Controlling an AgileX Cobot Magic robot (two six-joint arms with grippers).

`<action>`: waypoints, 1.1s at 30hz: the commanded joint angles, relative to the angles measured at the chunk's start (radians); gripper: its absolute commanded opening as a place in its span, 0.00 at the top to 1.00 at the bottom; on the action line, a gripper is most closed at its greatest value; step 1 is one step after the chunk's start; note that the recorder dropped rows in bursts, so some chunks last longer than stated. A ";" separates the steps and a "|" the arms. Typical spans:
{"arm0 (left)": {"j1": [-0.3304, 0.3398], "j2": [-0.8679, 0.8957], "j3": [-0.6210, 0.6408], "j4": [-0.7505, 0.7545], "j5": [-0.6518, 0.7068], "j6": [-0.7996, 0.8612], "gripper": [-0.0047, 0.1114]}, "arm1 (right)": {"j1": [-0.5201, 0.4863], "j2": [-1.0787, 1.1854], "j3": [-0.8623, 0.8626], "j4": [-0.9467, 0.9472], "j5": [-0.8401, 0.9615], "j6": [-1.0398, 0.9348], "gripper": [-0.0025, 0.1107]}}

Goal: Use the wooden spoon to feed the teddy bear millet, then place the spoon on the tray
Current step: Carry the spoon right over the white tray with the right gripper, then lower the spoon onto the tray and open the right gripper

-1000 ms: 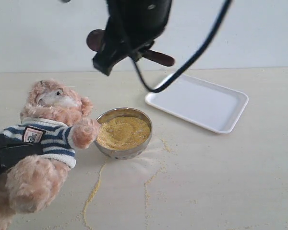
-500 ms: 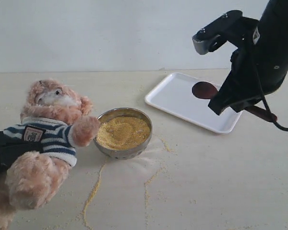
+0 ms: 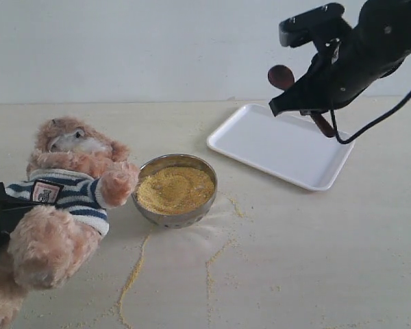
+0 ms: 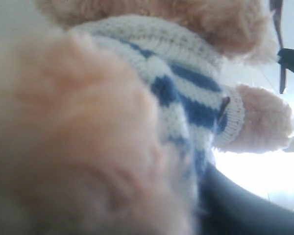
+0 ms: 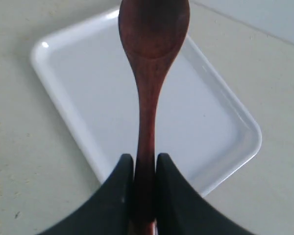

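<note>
The wooden spoon will go down across the middle of the white tray (image 3: 288, 142) (image 5: 154, 97) from my right gripper.
The teddy bear (image 3: 68, 199) leans at the left in its striped shirt (image 4: 186, 93), one paw (image 3: 118, 184) by the bowl's rim. My left gripper (image 3: 1, 211) is shut on its body; fur fills the left wrist view, with one dark finger (image 4: 235, 205) showing. The millet (image 3: 175, 188) is heaped in the metal bowl (image 3: 178, 218). My right gripper (image 5: 144, 169) is shut on the wooden spoon (image 5: 149, 58) by its handle. The spoon (image 3: 282, 77) hangs in the air above the far part of the white tray (image 3: 260, 147), its oval bowl empty.
Thin trails of loose millet (image 3: 131, 277) run over the pale table in front of the bowl. A pale wall stands behind the table. The right arm's black cable (image 3: 377, 120) hangs over the tray's right end (image 5: 235, 147).
My right gripper has carried the spoon from above the bowl rightward to over the tray, and lowered it. The bear has shifted slightly in my left gripper.
</note>
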 commanded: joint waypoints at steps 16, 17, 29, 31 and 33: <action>-0.006 -0.002 -0.004 -0.018 0.052 -0.056 0.92 | -0.073 0.383 -0.242 -0.014 -0.100 0.083 0.98; -0.006 -0.002 -0.004 -0.018 0.054 -0.056 0.92 | -0.073 0.394 -0.242 -0.014 -0.106 0.083 0.98; -0.006 -0.002 -0.004 -0.018 0.111 -0.056 0.92 | -0.073 0.483 -0.242 -0.014 -0.150 0.087 0.98; -0.006 -0.002 -0.004 -0.018 0.111 -0.056 0.92 | -0.073 0.483 -0.242 -0.014 -0.149 0.088 0.97; -0.006 -0.002 -0.004 -0.018 0.111 -0.056 0.92 | -0.073 0.483 -0.242 -0.014 -0.145 0.092 0.87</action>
